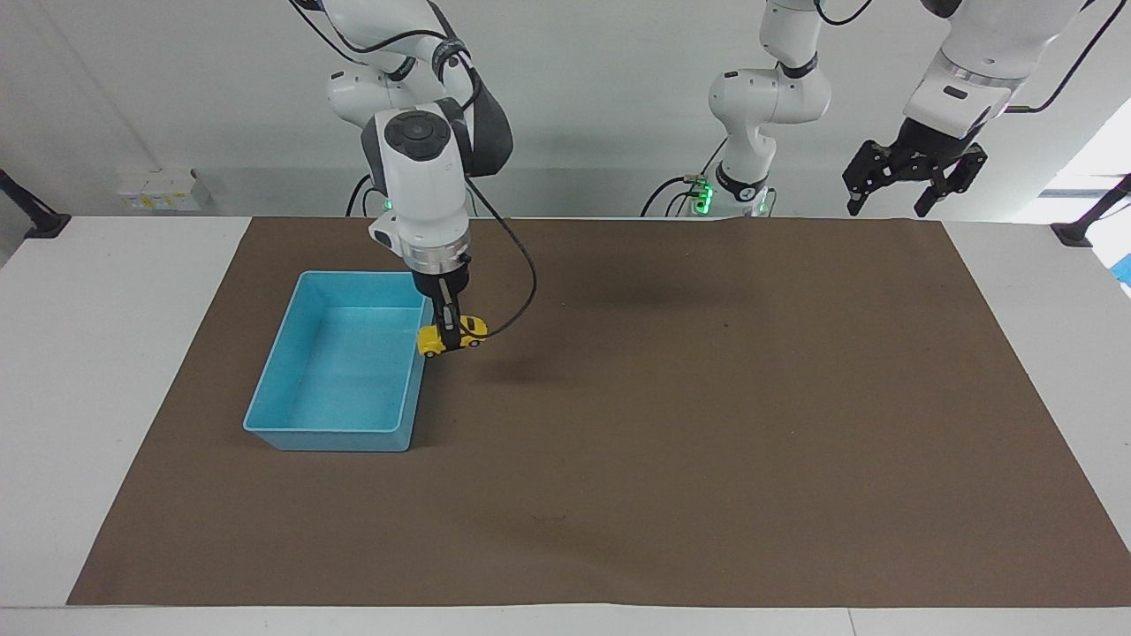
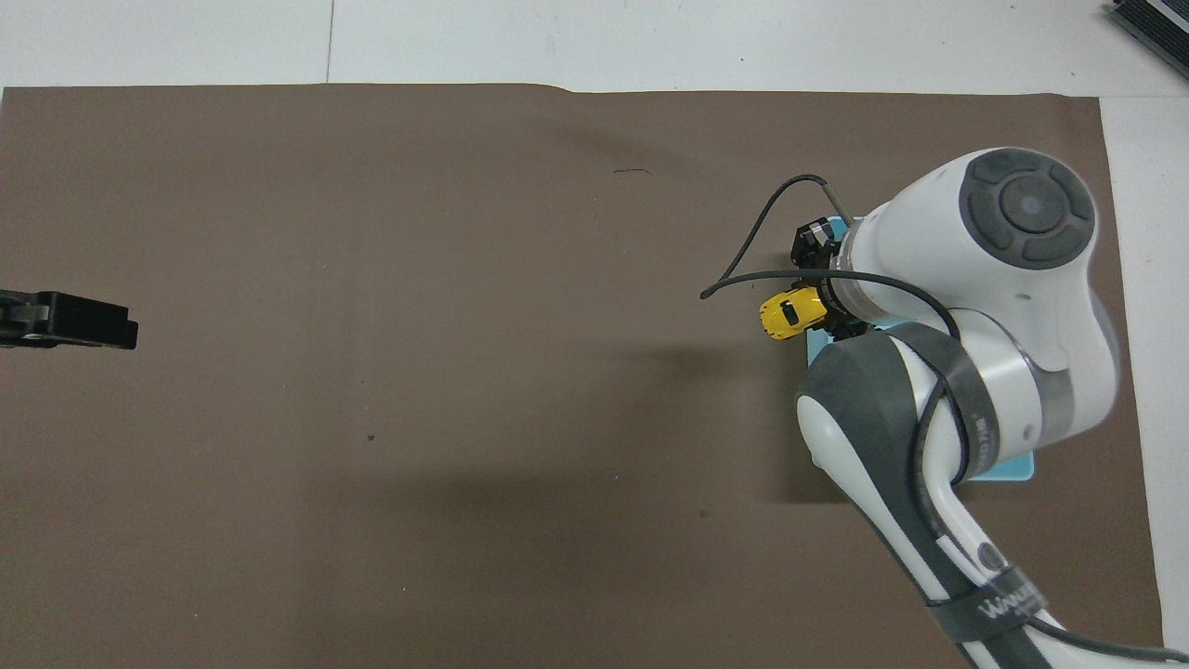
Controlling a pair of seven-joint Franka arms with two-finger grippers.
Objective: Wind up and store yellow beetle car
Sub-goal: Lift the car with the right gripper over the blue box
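Next, I release the yellow beetle car with my right gripper on the blue bin's bottom, near the middle (image 2: 899, 373).
My right gripper (image 1: 451, 336) is shut on the yellow beetle car (image 1: 454, 334) and holds it in the air over the blue bin's rim, at the side toward the left arm's end. The car (image 2: 790, 314) also shows in the overhead view, poking out from under the right arm. The blue bin (image 1: 283, 389) stands on the brown mat at the right arm's end; the overhead view shows only a strip of it (image 2: 1017, 469), the arm covers the rest. My left gripper (image 1: 912, 193) waits high above the middle of the mat's edge at the left arm's end.
A brown mat (image 1: 707, 424) covers most of the white table. A black cable (image 1: 521, 283) loops from the right wrist beside the car. The left gripper's tip (image 2: 70, 321) shows at the edge of the overhead view.
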